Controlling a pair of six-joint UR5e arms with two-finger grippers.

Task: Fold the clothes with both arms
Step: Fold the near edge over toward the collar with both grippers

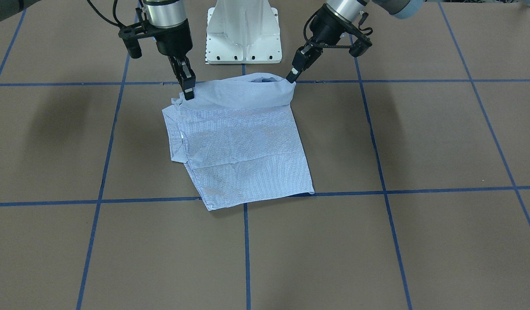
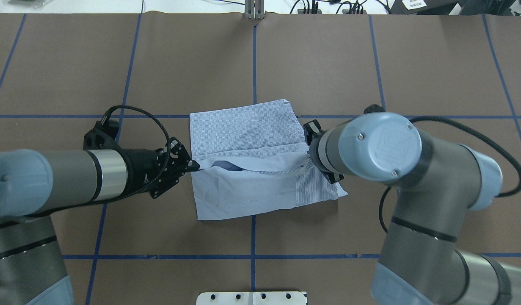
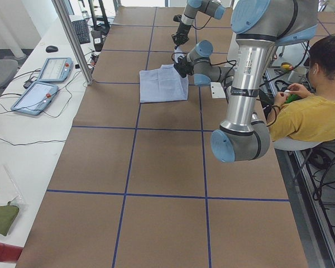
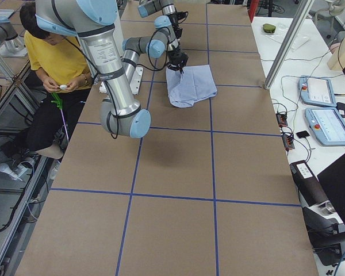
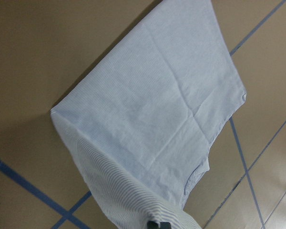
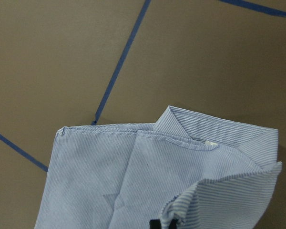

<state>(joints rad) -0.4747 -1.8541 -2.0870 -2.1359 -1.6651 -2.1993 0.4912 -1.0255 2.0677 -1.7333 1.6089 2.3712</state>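
Note:
Next, I let go of the raised shirt edge, now sagging between both grippers, with my left gripper just inside the shirt's far corner (image 1: pixel 309 183) on the blue tape line.
The light blue-and-white striped shirt (image 1: pixel 239 146) lies folded into a rough rectangle on the brown table, its collar (image 6: pixel 214 131) showing in the right wrist view. Its edge nearest the robot is raised off the table as a sagging band (image 2: pixel 260 163) strung between both grippers. My left gripper (image 1: pixel 290 79) is shut on one end of that edge (image 2: pixel 195 166). My right gripper (image 1: pixel 188 94) is shut on the other end; in the overhead view its fingers are hidden under the right wrist (image 2: pixel 370 146). Only dark fingertips (image 5: pixel 158 224) show in the wrist views.
The white pedestal base (image 1: pixel 243 34) stands just behind the shirt. Blue tape lines (image 1: pixel 246 249) grid the table. A seated person in yellow (image 3: pixel 307 111) is beside the robot. Tablets (image 4: pixel 328 109) and cables lie on the side bench.

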